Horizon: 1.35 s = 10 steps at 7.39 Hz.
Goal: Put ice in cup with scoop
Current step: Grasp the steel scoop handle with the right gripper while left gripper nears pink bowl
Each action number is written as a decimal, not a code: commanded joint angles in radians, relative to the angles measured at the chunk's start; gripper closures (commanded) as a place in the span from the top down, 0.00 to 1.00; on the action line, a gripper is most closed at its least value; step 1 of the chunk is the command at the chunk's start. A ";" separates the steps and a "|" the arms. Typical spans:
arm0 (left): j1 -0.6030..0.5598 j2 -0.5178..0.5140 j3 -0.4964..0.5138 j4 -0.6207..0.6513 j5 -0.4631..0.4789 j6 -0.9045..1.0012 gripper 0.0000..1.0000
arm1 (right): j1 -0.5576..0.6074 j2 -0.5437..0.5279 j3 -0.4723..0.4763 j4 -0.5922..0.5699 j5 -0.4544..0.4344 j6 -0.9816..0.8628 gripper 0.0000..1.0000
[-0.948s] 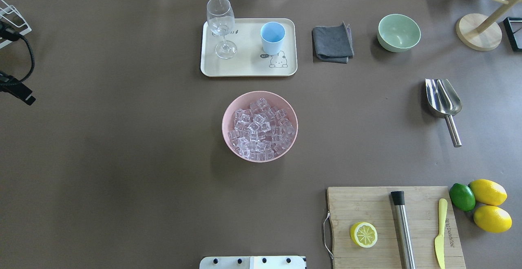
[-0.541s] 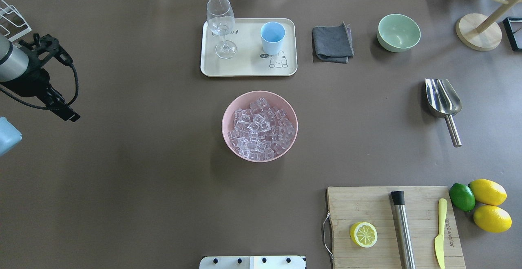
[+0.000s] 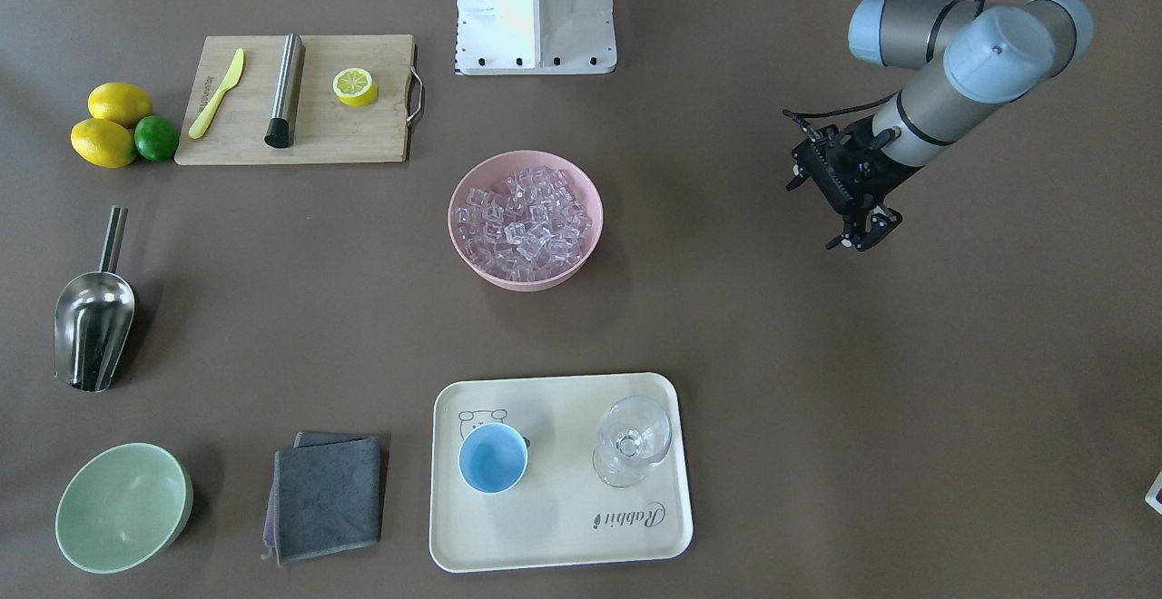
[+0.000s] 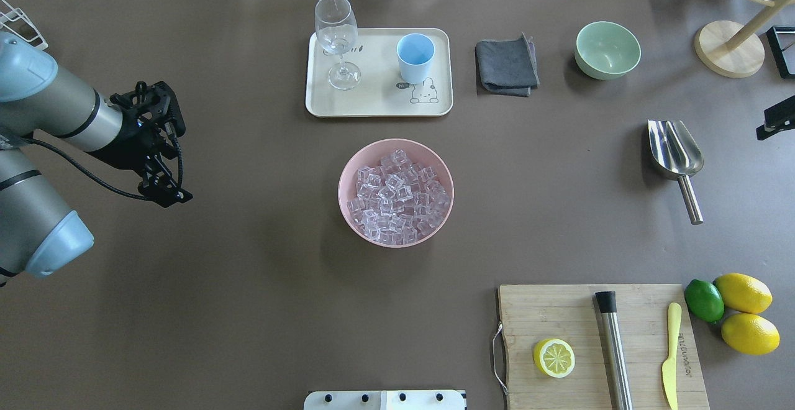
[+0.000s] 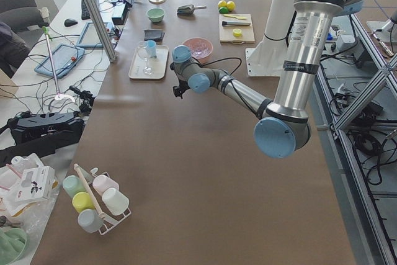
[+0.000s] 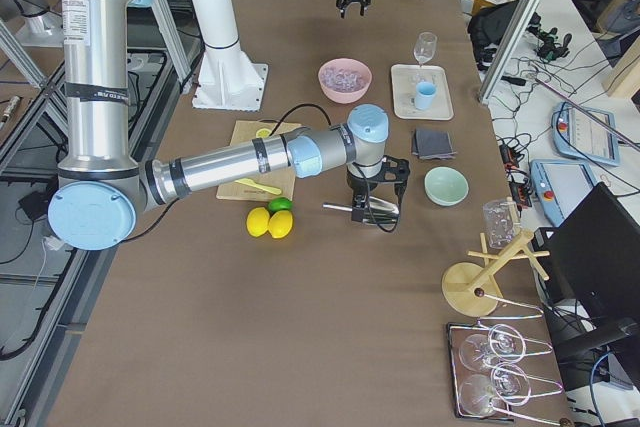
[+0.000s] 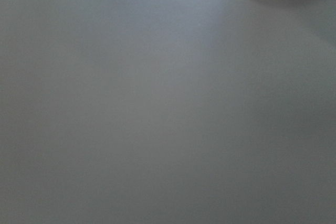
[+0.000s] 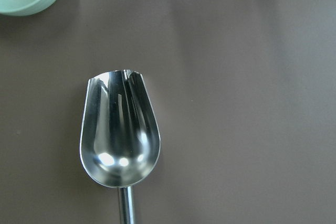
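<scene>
The steel scoop will be grabbed by my right gripper, which will close on the end of the scoop's handle (image 3: 116,220), toward the lemons.
The ice (image 4: 395,195) fills a pink bowl (image 4: 343,180) at the table's middle. The light-blue cup (image 4: 415,56) stands upright and empty on a cream tray (image 4: 372,102) behind the bowl. The steel scoop (image 4: 674,149) lies on the table at the right with its handle toward the robot. It fills only part of the right wrist view (image 8: 119,135). My right gripper (image 6: 375,205) hovers above the scoop, open and empty. Only its edge shows in the overhead view (image 4: 776,121). My left gripper (image 4: 163,149) hangs over bare table far left of the bowl, open and empty.
A stemmed glass (image 4: 336,31) shares the tray. A grey cloth (image 4: 506,65), a green bowl (image 4: 607,50) and a wooden stand (image 4: 730,50) stand at the back right. A cutting board (image 4: 559,310) with a lemon half, a steel cylinder and a knife lies front right, beside lemons and a lime.
My left arm has swung in from the left edge toward the table's middle. A part of my right gripper has come into view at the right edge. The objects have not moved.
</scene>
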 commanded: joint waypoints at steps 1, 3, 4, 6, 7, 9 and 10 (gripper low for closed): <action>0.085 -0.021 0.044 -0.143 0.064 -0.005 0.99 | -0.134 0.004 -0.010 0.096 -0.076 0.144 0.96; 0.122 -0.025 0.095 -0.249 0.066 -0.007 0.99 | -0.207 -0.002 -0.021 0.138 -0.121 0.140 0.97; 0.148 -0.051 0.104 -0.266 0.089 -0.007 0.99 | -0.224 -0.005 -0.067 0.205 -0.126 0.143 0.96; 0.213 -0.091 0.109 -0.288 0.182 -0.010 0.99 | -0.250 -0.005 -0.075 0.231 -0.118 0.173 0.95; 0.223 -0.093 0.113 -0.294 0.184 -0.029 0.99 | -0.260 -0.002 -0.075 0.231 -0.118 0.190 0.95; 0.237 -0.102 0.113 -0.312 0.184 -0.088 0.99 | -0.274 -0.005 -0.076 0.230 -0.118 0.190 0.93; 0.237 -0.102 0.113 -0.341 0.184 -0.088 0.98 | -0.285 -0.005 -0.080 0.230 -0.118 0.190 0.90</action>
